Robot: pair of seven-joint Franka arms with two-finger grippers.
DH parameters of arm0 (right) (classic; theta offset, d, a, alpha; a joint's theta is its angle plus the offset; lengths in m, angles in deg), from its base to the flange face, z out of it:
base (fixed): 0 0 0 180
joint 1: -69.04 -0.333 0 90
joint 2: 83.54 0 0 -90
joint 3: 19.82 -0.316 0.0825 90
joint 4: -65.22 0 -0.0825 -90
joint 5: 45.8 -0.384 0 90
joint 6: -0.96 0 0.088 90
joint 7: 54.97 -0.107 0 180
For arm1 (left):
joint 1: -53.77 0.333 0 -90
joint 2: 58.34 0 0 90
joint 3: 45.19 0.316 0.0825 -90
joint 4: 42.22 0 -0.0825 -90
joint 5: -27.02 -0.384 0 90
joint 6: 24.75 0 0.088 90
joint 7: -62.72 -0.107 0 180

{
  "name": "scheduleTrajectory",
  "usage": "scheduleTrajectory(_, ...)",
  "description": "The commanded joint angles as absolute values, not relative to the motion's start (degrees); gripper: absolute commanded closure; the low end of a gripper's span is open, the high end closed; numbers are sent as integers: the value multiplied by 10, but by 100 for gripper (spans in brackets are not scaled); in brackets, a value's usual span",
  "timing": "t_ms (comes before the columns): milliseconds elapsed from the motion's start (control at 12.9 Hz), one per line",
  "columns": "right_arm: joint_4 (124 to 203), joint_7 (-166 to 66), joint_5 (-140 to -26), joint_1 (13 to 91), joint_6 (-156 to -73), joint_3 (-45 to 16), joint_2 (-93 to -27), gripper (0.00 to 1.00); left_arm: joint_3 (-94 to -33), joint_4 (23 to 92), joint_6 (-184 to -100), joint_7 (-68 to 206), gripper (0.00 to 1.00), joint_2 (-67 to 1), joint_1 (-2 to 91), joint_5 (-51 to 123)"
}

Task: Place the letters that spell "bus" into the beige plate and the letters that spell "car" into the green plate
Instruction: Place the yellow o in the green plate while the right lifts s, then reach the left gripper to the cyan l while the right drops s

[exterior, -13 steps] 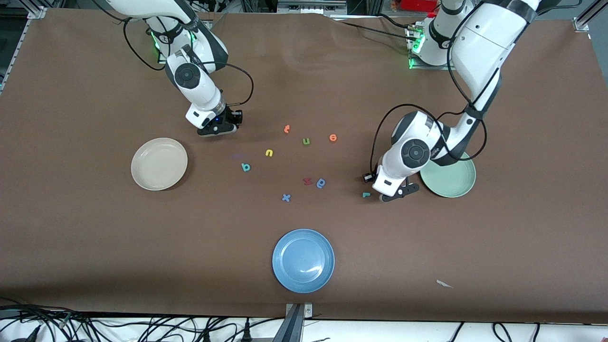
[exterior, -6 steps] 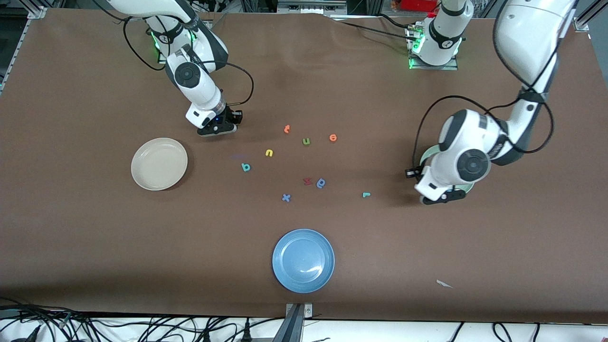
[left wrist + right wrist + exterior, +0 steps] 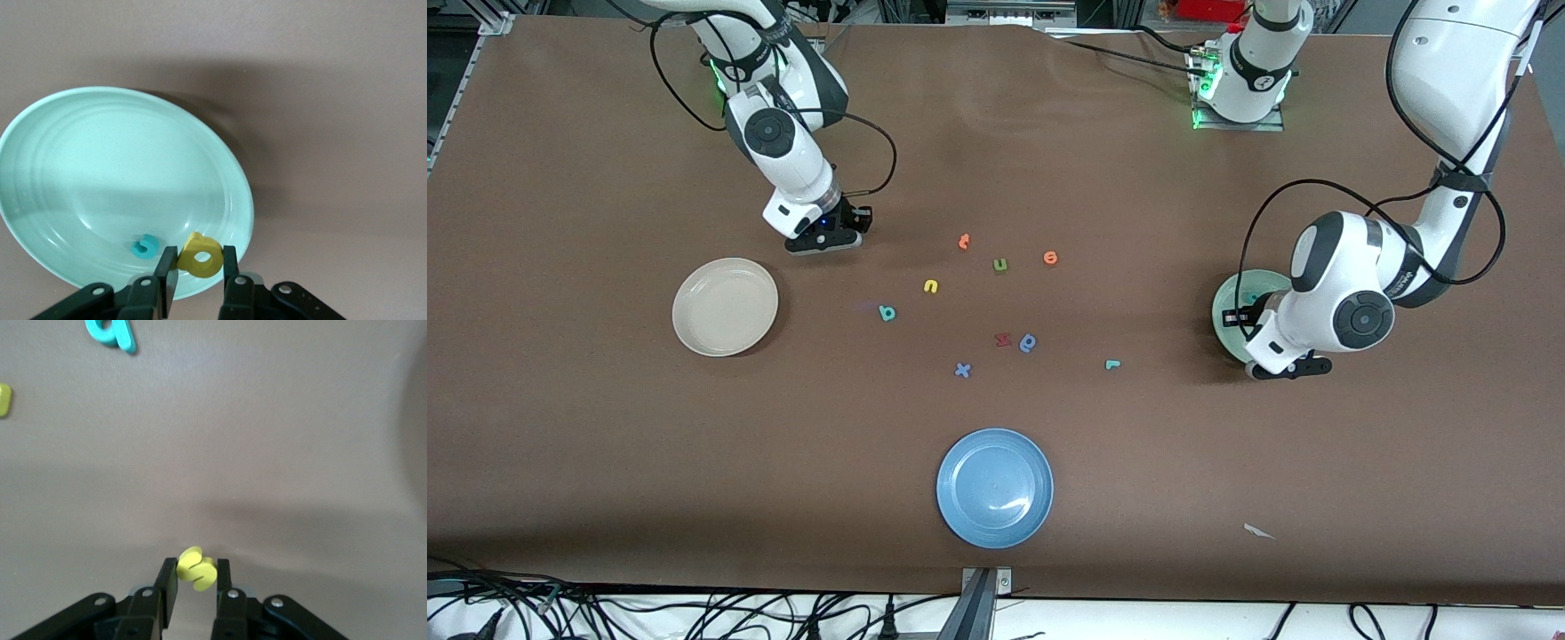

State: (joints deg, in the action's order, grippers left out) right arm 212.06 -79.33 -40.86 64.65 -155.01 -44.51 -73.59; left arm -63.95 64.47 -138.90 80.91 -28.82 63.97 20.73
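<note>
The yellow s will go down from my right gripper on the beige plate's half (image 3: 708, 319) away from the letters in the middle of the table.
My left gripper (image 3: 198, 257) is shut on the yellow a (image 3: 200, 255), low over the edge of the green plate (image 3: 67, 167). The teal c (image 3: 145, 246) lies in that plate. In the front view the left gripper (image 3: 1288, 367) covers much of the green plate (image 3: 1232, 307). My right gripper (image 3: 196, 572) is shut on the yellow s (image 3: 196, 569), low over bare table between the beige plate (image 3: 685, 307) and the right arm's base. The teal b (image 3: 887, 312), yellow u (image 3: 931, 285) and teal r (image 3: 1112, 364) lie mid-table.
Other letters lie mid-table: an olive u (image 3: 1000, 264), two orange ones (image 3: 963, 240) (image 3: 1050, 258), a red one (image 3: 1003, 339), a blue round one (image 3: 1029, 342) and a blue x (image 3: 962, 370). A bright blue plate (image 3: 994, 487) sits nearer the camera. A paper scrap (image 3: 1258, 531) lies nearby.
My left arm swung from beside the teal r to over the green plate, carrying the yellow a. My right gripper closed on the yellow s and shifted slightly toward its own end.
</note>
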Motion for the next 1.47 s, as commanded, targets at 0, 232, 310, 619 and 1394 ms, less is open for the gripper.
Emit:
scheduleTrajectory(0, 2123, -754, -399, 680, -1535, -447, -757, 85, -643, 650, -1392, 795, 89, -274, 647, 185)
scheduleTrajectory(232, 2109, -645, -400, 752, -1515, -443, -769, 85, -644, 654, -1392, 797, 67, -271, 653, 157)
scheduleTrajectory(310, 2097, -620, -400, 763, -1492, -441, -773, 85, -644, 654, -1392, 797, 37, -271, 653, 157)
scheduleTrajectory(619, 2029, -505, -400, 769, -1403, -381, -777, 85, -652, 640, -1388, 806, 0, -283, 649, 163)
scheduleTrajectory(1394, 1920, -326, -399, 846, -1397, -338, -666, 83, -665, 540, -1495, 1060, 0, -220, 570, 205)
